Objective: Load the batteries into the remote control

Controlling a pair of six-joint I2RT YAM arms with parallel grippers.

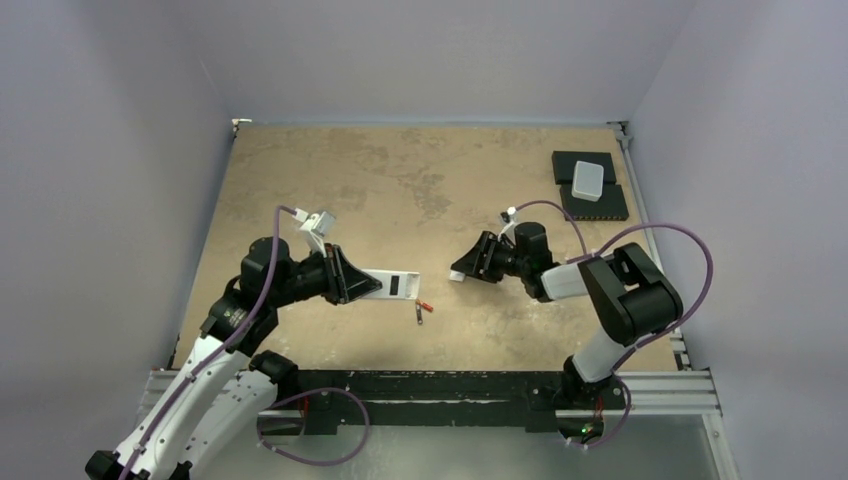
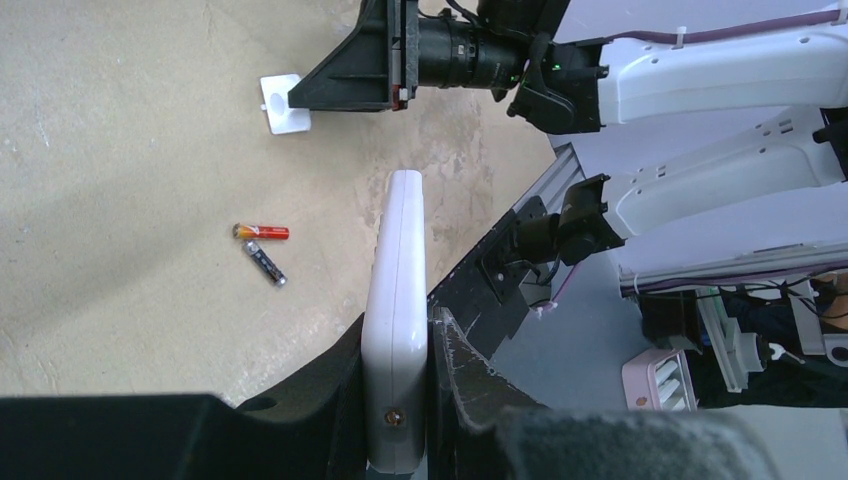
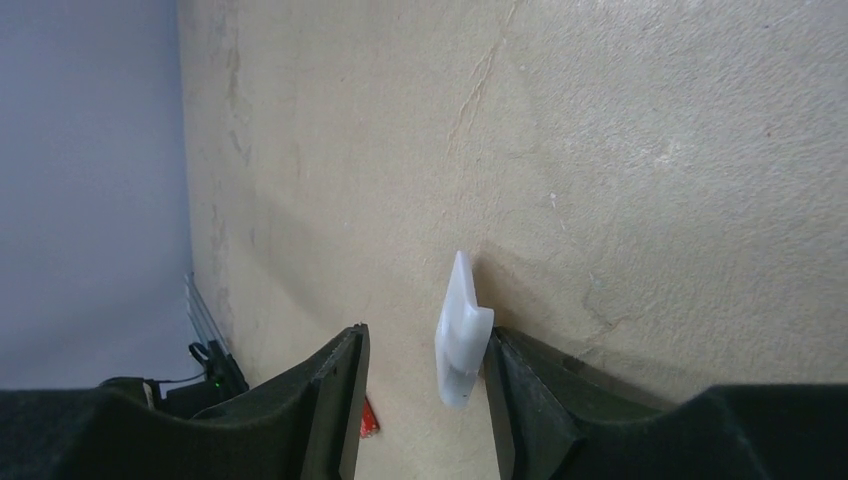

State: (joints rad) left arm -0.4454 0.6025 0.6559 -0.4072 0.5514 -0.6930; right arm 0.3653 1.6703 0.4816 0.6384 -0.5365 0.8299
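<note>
The remote control, now held edgewise beside the batteries, will be let go by my left gripper on the bare table (image 1: 386, 307) (image 2: 168, 290) next to the two batteries.
The remote control (image 1: 392, 285) is a white slab with a dark label on its upper face. My left gripper (image 1: 372, 287) is shut on its near end and holds it edgewise in the left wrist view (image 2: 397, 290). Two batteries (image 1: 421, 309) lie on the table just right of the remote's free end; one is red-orange (image 2: 262, 232), one dark (image 2: 266, 264). My right gripper (image 1: 460, 270) is open, low over the table. A small white cover piece (image 3: 462, 340) stands between its jaws, against the right finger (image 3: 520, 390).
A plain white box (image 1: 588, 180) rests on black pads (image 1: 600, 203) at the back right. The table's metal front rail (image 1: 430, 382) runs along the near edge. The white cover piece also shows in the left wrist view (image 2: 283, 103).
</note>
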